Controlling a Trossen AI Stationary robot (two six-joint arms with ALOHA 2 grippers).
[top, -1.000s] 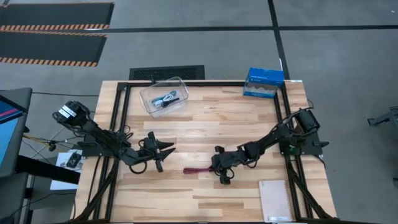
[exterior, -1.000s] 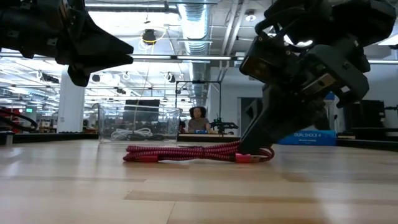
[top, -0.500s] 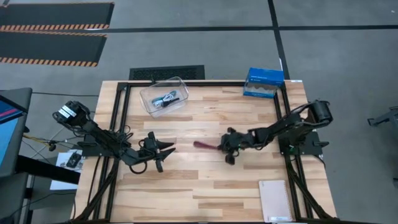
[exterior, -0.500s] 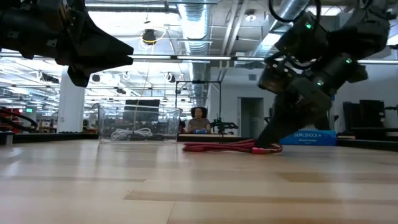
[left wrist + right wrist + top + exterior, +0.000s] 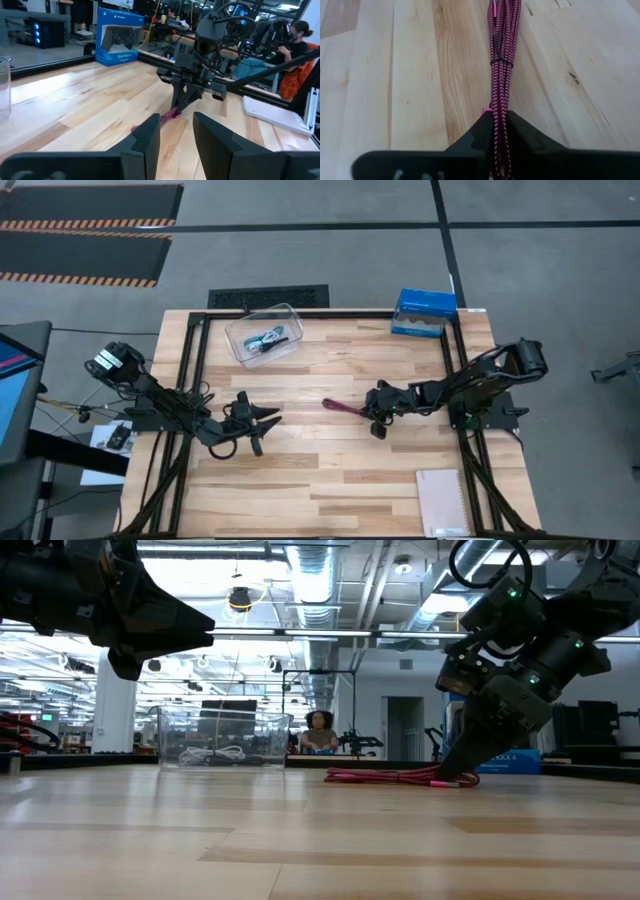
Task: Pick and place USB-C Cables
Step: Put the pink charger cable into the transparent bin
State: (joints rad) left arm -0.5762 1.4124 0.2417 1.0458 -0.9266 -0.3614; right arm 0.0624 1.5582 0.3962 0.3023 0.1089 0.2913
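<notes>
The maroon cable's end is pinched in my right gripper, far from the black tie, so that gripper should open, move along and grip beside the black tie [image 5: 502,61] before lifting.
The dark red-maroon cable [image 5: 343,409] lies bundled on the wooden table near its middle; it shows in the low view as cable [image 5: 390,777]. My right gripper [image 5: 376,418] is shut on its right end. My left gripper [image 5: 262,425] hovers open above the table's left half, apart from the cable, with its fingers [image 5: 150,140] spread. A clear bin [image 5: 264,334] stands at the far left of the table and holds a dark cable [image 5: 272,337] and a pale cable [image 5: 210,754]. My right gripper pinches the bundled maroon cable between its two fingers [image 5: 480,132] at the end nearest the table's right [image 5: 499,117]. The fingers slant down from the right and lie along the cable. The rest of the bundle [image 5: 504,40] stretches out flat on the table toward the left.
A blue box [image 5: 424,312] sits at the far right edge. A white notebook [image 5: 442,502] lies at the near right corner. Black frame rails [image 5: 196,370] run along the table's sides. A person sits in the room beyond the table [image 5: 318,730].
My right gripper has moved toward the table's far edge and to the right, staying shut on the cable. The maroon cable has slid along the table with it, from the near middle to the middle.
</notes>
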